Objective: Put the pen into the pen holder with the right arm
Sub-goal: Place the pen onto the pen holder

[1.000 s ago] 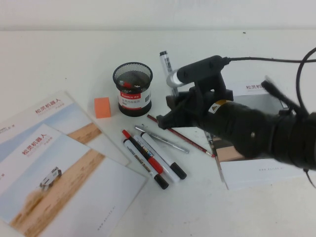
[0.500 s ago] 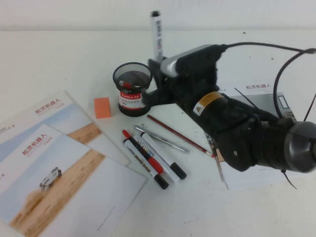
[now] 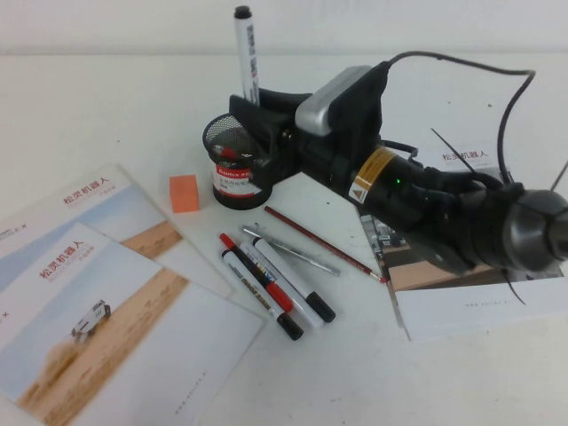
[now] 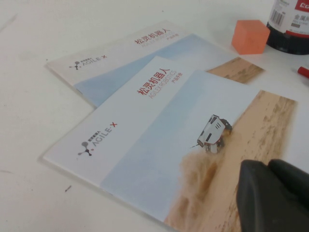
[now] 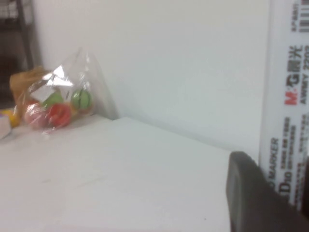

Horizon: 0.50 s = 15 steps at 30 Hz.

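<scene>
Next, I release the pen from my right gripper inside the black mesh pen holder [image 3: 246, 149], next to the red pen that is standing in it.
The pen [image 3: 248, 55], a thick white marker with black lettering, stands upright in my right gripper [image 3: 254, 108], which is shut on its lower barrel. Its small black tip points up; its lower end is hidden behind the gripper. It hangs right over the pen holder [image 3: 233, 180], a black mesh cup with a red-banded white label, whose rim is partly covered by the gripper. In the right wrist view the pen [image 5: 286, 96] sits between the fingers [image 5: 248, 193]. My left gripper [image 4: 268, 166] is shut and empty, off to the near side of the brochures; the holder's base [image 4: 288, 21] shows far off.
An orange block [image 3: 185, 193] lies left of the holder. Two brochures [image 3: 106, 293] cover the front left. A red marker [image 3: 257, 284], a white marker [image 3: 288, 282], a silver pen [image 3: 291, 250] and a red pencil [image 3: 324, 243] lie in front. A booklet [image 3: 461, 306] lies under the right arm.
My right arm has carried the pen leftward and upward, from right of the holder to directly above it, and turned it upright. The left arm has not visibly moved.
</scene>
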Tool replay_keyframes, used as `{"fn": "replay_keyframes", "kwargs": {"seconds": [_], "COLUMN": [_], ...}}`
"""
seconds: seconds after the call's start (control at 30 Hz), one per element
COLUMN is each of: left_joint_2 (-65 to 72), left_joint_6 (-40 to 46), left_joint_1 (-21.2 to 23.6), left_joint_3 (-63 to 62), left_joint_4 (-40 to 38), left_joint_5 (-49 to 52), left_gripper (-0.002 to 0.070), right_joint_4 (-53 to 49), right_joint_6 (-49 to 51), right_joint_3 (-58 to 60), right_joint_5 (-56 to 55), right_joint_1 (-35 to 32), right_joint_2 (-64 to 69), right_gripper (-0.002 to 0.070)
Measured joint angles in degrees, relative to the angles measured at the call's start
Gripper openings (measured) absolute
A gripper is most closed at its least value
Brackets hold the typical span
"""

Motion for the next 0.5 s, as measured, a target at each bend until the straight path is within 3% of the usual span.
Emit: {"fn": "replay_keyframes", "kwargs": {"seconds": [0.5], "left_joint_2": [0.0], "left_joint_6": [0.0], "left_joint_1": [0.0], "left_joint_3": [0.0], "left_joint_4": [0.0], "left_joint_5": [0.0], "left_gripper": [-0.0001], "right_joint_4": [9.0], "right_joint_6": [2.5], "right_joint_3": [-21.4], "right_joint_5": [7.6], "right_joint_1": [-0.8], "right_joint_2": [16.1], "right_gripper": [0.0111]}}
